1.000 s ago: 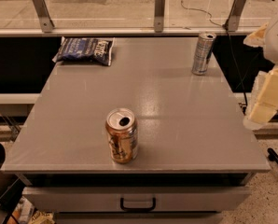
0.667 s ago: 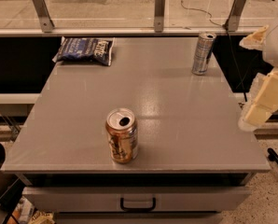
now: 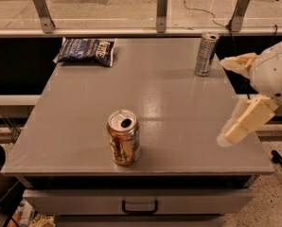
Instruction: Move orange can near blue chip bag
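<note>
I should next move my gripper over to the orange can near the front edge of the table and close it on the middle of its body (image 3: 124,141).
The orange can (image 3: 124,137) stands upright near the front edge of the grey table (image 3: 179,103), a little left of centre, its silver top and pull-tab hole facing up. The blue chip bag (image 3: 86,51) lies flat at the table's back left corner. My gripper (image 3: 223,101) hangs at the right edge of the table, well to the right of the orange can. Its two pale fingers (image 3: 245,121) are spread apart with nothing between them.
A taller slim silver can (image 3: 206,54) stands at the back right of the table, just behind my gripper. A glass barrier with metal posts (image 3: 162,11) runs along the back edge. A drawer with a handle (image 3: 139,207) sits under the front edge.
My gripper has shifted a little to the left, in over the table's right edge. The cans and the bag have not moved.
</note>
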Available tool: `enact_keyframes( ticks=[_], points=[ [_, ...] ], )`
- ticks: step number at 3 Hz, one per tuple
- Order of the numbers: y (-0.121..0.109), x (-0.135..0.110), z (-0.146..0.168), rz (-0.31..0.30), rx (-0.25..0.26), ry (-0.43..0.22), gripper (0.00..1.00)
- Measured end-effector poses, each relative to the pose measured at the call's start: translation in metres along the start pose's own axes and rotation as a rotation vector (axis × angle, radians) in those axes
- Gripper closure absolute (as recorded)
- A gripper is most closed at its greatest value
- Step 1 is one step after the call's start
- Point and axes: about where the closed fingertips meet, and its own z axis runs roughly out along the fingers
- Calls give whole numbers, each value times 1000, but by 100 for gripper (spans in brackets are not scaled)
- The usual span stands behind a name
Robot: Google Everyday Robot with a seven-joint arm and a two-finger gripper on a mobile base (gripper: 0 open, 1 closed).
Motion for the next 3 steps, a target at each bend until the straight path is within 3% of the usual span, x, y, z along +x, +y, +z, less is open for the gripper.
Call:
enact_keyframes(
  ticks=[1,3],
  points=[
    [16,-24,23,11,-60,-188,0],
    [54,-99,56,22,-207,-568,0]
  ],
)
